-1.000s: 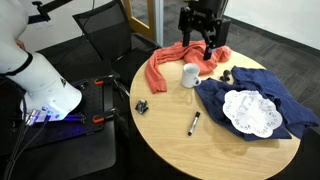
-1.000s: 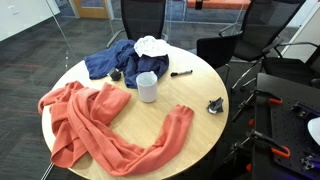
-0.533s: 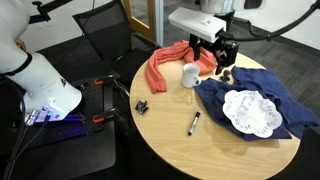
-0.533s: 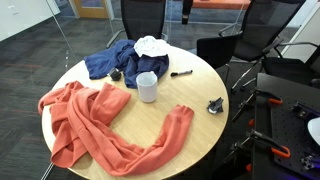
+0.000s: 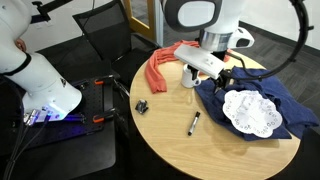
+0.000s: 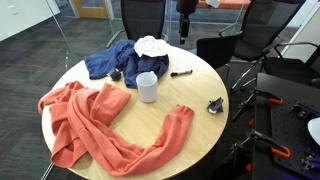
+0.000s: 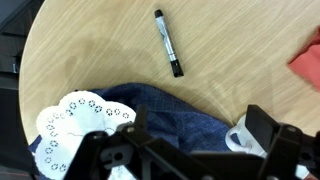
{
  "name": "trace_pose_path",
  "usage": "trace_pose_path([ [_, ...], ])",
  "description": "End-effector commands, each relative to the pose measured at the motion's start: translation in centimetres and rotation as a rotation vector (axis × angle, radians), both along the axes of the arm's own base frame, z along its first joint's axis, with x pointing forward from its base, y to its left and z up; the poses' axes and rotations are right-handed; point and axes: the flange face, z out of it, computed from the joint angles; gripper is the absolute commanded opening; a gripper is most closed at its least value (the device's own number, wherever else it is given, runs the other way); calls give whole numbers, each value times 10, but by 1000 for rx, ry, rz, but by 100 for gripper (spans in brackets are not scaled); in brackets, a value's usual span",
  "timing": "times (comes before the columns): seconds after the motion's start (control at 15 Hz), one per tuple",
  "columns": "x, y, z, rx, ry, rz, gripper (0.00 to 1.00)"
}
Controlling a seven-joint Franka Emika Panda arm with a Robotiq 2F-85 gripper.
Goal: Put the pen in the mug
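Observation:
The gripper should next move to the pen's end [image 5: 197, 115] [image 7: 176, 68] nearest the blue cloth and close on it there.
The pen [image 7: 168, 43] is a slim black marker lying flat on the bare wood; it shows in both exterior views [image 5: 194, 123] [image 6: 181, 73]. The white mug [image 6: 147, 86] stands upright between the orange and blue cloths. In an exterior view [image 5: 187, 76] the arm partly hides it. In the wrist view its handle [image 7: 240, 140] and part of its body show, between the fingers. My gripper [image 7: 200, 150] is open and empty, high above the blue cloth and mug, well apart from the pen. It also shows in both exterior views [image 5: 224, 72] [image 6: 186, 14].
A blue cloth [image 5: 250, 88] with a white lacy doily [image 5: 250, 111] lies by the mug. An orange cloth [image 6: 95, 118] covers much of the round wooden table [image 5: 180, 150]. A small black clip [image 5: 142, 106] sits near the edge. Office chairs stand around.
The arm has come down over the mug and blue cloth, shifting slightly sideways. The pen, mug and cloths have not moved.

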Motion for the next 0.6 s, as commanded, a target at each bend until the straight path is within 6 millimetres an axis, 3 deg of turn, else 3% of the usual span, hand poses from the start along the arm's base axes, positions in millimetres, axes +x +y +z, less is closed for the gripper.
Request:
trace_pose_path([
  [0.0, 9, -1, -28, 14, -4, 36, 100],
  [0.53, 15, -20, -93, 10, 56, -2, 100],
])
